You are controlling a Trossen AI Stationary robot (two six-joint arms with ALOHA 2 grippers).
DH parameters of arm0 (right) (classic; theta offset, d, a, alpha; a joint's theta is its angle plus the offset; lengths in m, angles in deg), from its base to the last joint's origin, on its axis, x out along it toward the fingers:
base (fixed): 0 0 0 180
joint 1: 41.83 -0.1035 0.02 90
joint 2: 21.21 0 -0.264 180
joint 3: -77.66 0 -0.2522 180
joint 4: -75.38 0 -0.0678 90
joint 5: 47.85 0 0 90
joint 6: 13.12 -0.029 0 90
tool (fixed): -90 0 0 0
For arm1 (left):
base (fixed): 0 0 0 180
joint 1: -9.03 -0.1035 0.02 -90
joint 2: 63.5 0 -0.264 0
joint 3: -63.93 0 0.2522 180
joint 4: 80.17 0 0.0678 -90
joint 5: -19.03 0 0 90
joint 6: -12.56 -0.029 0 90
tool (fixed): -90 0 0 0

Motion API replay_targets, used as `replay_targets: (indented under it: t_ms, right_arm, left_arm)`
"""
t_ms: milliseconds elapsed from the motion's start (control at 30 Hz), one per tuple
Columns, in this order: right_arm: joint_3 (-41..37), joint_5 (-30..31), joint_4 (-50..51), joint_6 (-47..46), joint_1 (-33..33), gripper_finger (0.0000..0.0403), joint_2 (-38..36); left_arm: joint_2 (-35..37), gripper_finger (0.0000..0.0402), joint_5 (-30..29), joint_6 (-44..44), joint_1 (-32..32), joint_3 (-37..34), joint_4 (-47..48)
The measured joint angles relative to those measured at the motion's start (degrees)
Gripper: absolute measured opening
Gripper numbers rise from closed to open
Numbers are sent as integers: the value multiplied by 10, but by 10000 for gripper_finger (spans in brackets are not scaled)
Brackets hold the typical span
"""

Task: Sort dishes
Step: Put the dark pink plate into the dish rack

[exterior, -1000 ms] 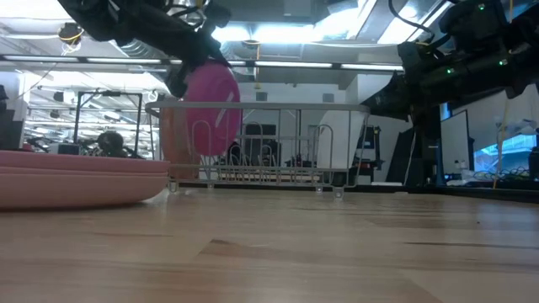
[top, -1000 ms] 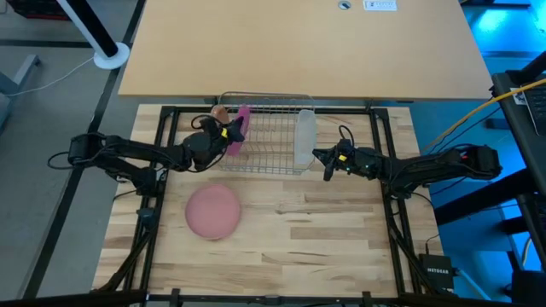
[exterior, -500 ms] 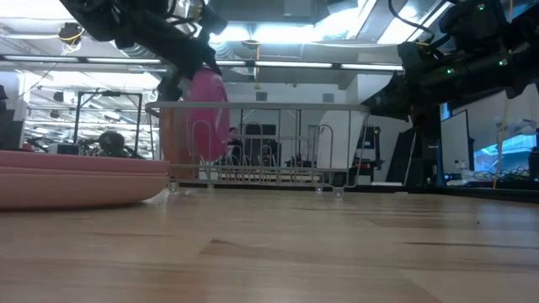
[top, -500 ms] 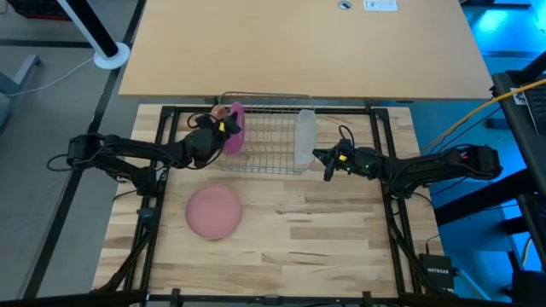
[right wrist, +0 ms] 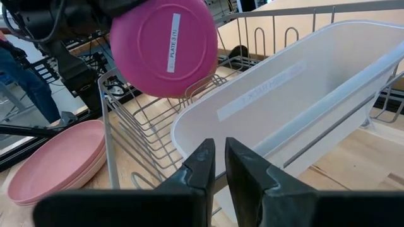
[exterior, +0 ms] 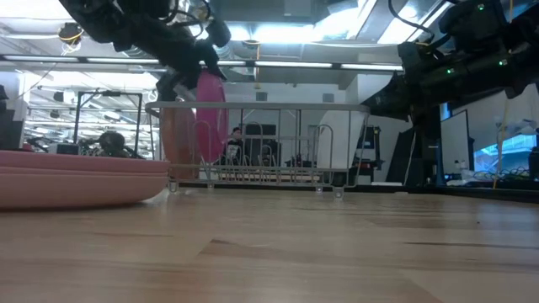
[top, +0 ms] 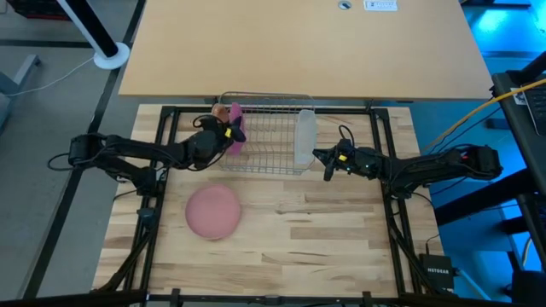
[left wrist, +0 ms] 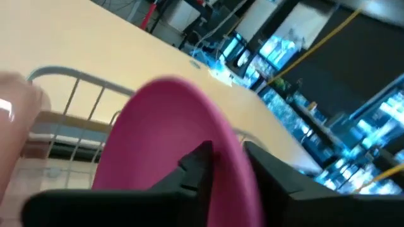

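The magenta plate is already down among the rack's wire loops, so next the left gripper lets go of it; the plate will tip over, and the gripper will then need to grasp its rim (top: 235,107) from above to set it upright.
The magenta plate (top: 236,128) stands on edge in the left end of the wire rack (top: 269,149), beside the tan-orange plate (top: 220,112), which also stands in the rack. My left gripper (left wrist: 228,154) reaches in from the table's left, its fingers slightly parted on either side of the magenta plate's rim. The pale pink plate (top: 212,211) lies flat on the table, nearer than the rack. My right gripper (top: 328,162) hovers part open and holds nothing, just right of the rack by the translucent lunch box (top: 304,136). My left gripper has one finger (left wrist: 197,165) over the magenta plate's face and the other (left wrist: 278,183) beyond its rim (left wrist: 240,165), coming nearly level from the table's left. Whether the fingers touch the rim, I cannot tell. The plate stands upright among the rack's wires.
The rack sits against the workboard's far edge, with bare wire slots (right wrist: 151,126) between the magenta plate and the lunch box. The near half of the wooden board (top: 324,230) holds only the pale pink plate. Black frame rails (top: 386,179) run along both sides.
My left gripper has rolled and shifted slightly toward the rack's far left end with the magenta plate. The plate showed its face to the low view and now stands edge-on to it, more upright and closer to the tan-orange plate.
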State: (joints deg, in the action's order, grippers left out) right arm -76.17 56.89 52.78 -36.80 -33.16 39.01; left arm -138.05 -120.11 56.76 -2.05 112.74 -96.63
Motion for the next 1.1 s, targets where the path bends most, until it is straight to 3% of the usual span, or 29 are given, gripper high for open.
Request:
replay_targets:
  t_ms: [133, 267, 633, 833, 1100]
  right_arm:
    - [0, -1, 0, 0, 0, 44, 0]
    - [0, -4, 0, 0, 0, 44, 0]
    - [-1, -10, -7, 0, 0, 44, 0]
    - [-2, -54, -43, 16, -1, 44, 1]
    - [-2, -53, -30, 16, 0, 44, 1]
  left_arm:
    - [0, 125, 0, -6, -4, 0, 3]
    - [2, 142, -2, -60, -4, 0, 3]
    - [19, 128, -15, -156, -4, -1, 2]
    - [19, 124, -15, -219, -4, -1, 13]
    - [20, 124, -14, -356, -10, 0, 21]
